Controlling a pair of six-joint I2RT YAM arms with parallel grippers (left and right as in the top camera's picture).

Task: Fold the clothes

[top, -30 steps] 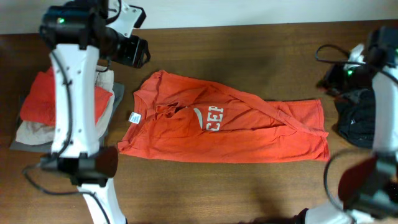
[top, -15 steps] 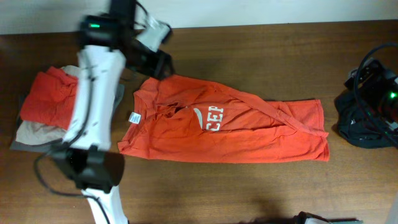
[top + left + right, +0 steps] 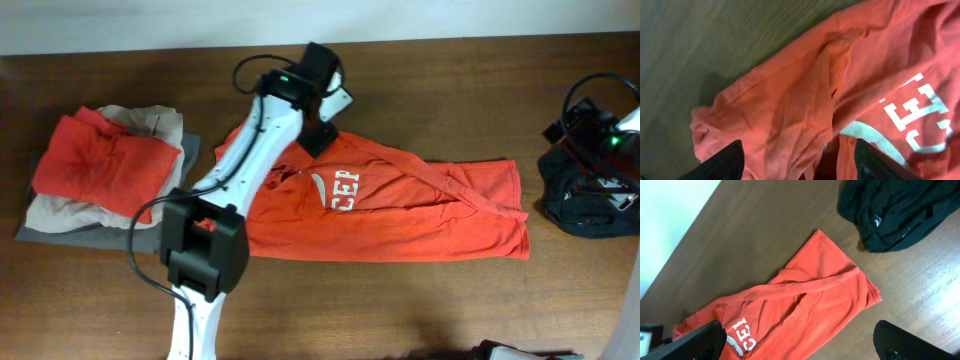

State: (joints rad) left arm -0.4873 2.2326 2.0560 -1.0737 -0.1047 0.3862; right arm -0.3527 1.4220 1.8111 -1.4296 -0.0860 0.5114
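The orange-red T-shirt has a far corner (image 3: 511, 166) (image 3: 820, 236) at the end beside the black garment, and I should close my right gripper on that corner.
The clothes in play are an orange-red T-shirt (image 3: 400, 215) lying crumpled and lengthwise across the middle of the wooden table, white "CER" lettering (image 3: 345, 190) facing up. My left gripper (image 3: 316, 135) hovers over the shirt's upper left part. In the left wrist view it (image 3: 800, 167) is open, with wrinkled shirt fabric (image 3: 805, 90) below the jaws and nothing held. My right gripper (image 3: 802, 347) is wide open and empty, high above the table to the right, looking down on the shirt (image 3: 805, 310). In the overhead view only a part of the right arm (image 3: 612, 135) shows at the right edge.
A pile of folded clothes (image 3: 95, 165), red on beige on grey, sits at the left. A black garment (image 3: 585, 205) lies bunched at the right edge, also in the right wrist view (image 3: 890, 210). Bare wood (image 3: 440, 300) runs along the front.
My left arm has swung from above the left pile rightward to over the shirt's upper left part. The right arm has drawn back toward the right edge.
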